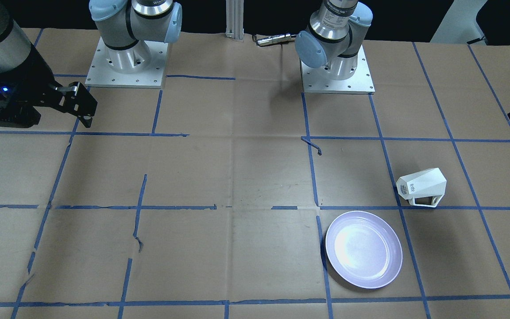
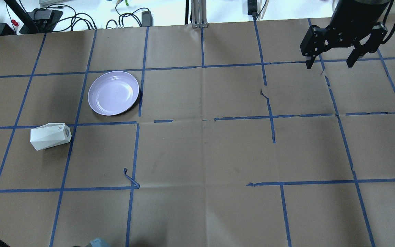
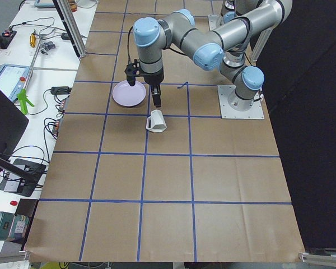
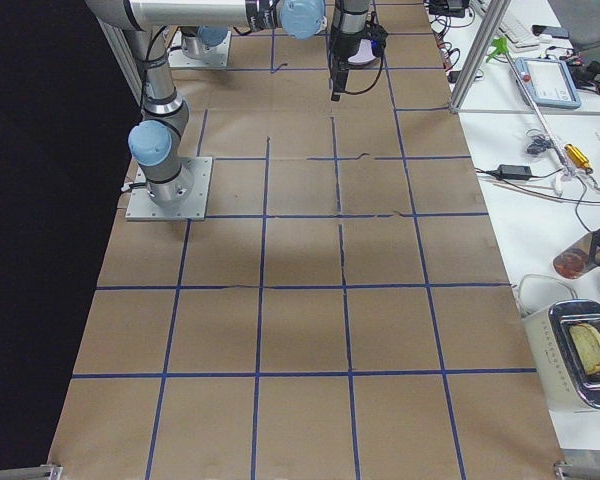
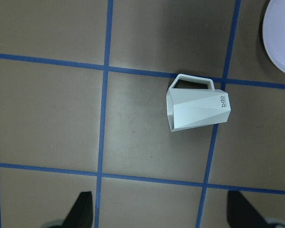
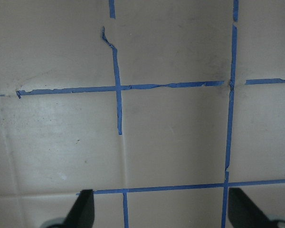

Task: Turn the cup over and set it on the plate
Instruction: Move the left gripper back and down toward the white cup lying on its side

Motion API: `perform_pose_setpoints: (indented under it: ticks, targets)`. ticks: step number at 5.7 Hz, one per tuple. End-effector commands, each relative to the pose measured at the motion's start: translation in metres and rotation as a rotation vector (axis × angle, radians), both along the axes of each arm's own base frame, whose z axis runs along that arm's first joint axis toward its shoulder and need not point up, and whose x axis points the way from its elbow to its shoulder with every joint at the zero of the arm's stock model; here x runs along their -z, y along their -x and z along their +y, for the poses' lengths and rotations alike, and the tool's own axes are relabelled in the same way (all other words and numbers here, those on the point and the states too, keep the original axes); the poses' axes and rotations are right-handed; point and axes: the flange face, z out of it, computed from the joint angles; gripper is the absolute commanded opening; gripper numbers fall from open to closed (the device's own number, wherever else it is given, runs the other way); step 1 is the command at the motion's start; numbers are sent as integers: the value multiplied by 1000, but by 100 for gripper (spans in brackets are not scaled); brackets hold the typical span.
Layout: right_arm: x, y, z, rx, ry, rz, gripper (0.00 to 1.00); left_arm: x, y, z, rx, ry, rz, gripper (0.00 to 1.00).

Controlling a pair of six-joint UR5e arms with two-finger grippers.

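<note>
The white cup has an upper rim (image 1: 440,173) (image 5: 173,118) at its open end, opposite its handle. My left gripper will close there.
The white faceted cup (image 1: 421,186) lies on its side on the brown paper, handle against the table; it also shows in the overhead view (image 2: 50,136) and the left wrist view (image 5: 197,109). The lavender plate (image 1: 363,249) sits apart from it and holds nothing; it shows in the overhead view too (image 2: 113,92). My left gripper (image 5: 162,211) is open and empty, high above the cup. My right gripper (image 2: 329,64) is open and empty, far from both over the table's other end, above bare paper (image 6: 162,211).
Blue tape lines grid the paper-covered table (image 2: 204,151). A loose curl of tape (image 2: 130,178) sticks up near the middle. The two arm bases (image 1: 124,62) stand at the robot's edge. Cables and power supplies (image 2: 46,15) lie beyond the far edge.
</note>
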Motion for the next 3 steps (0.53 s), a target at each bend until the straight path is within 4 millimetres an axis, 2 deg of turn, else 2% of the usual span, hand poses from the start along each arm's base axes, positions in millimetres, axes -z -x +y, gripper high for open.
perform_pose_setpoints:
  ticks: [1,2,3]
  targets:
    - [0,0,0,0,0,0,100,39,-35,6,65,45,178,99]
    - [0,0,0,0,0,0,100,83,-86,13,5,93,329,99]
    - [0,0,0,0,0,0,100,136,-130,15,-36,150,503,99]
